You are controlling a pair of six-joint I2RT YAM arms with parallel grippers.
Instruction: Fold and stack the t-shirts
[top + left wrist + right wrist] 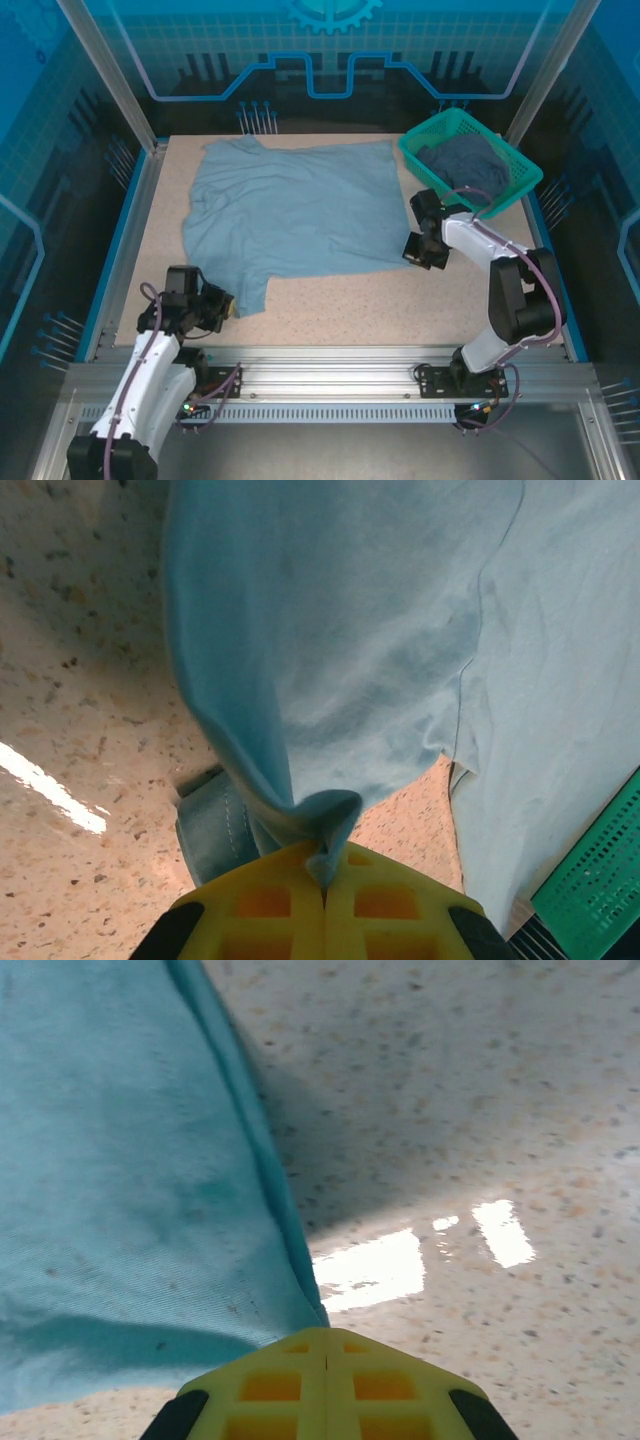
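Note:
Next, I release the pale blue-grey t-shirt's corner from my right gripper on the bare speckled tabletop (430,281) in front of the basket.
A pale blue-grey t-shirt (290,210) lies spread across the middle of the table, no lettering showing. My left gripper (226,303) is at its near-left corner; in the left wrist view its yellow jaws (325,878) are shut, pinching a fold of the pale cloth (350,660) that rises away from them. My right gripper (416,252) is at the shirt's near-right corner, and its jaws (326,1338) are shut on the edge of the cloth (120,1160). A darker slate t-shirt (462,158) lies bunched in the basket.
The teal-green mesh basket (515,185) stands at the back right corner, close behind my right arm, and its wall (600,865) shows in the left wrist view. Bare speckled tabletop (350,300) runs along the near edge. Metal frame rails border the table.

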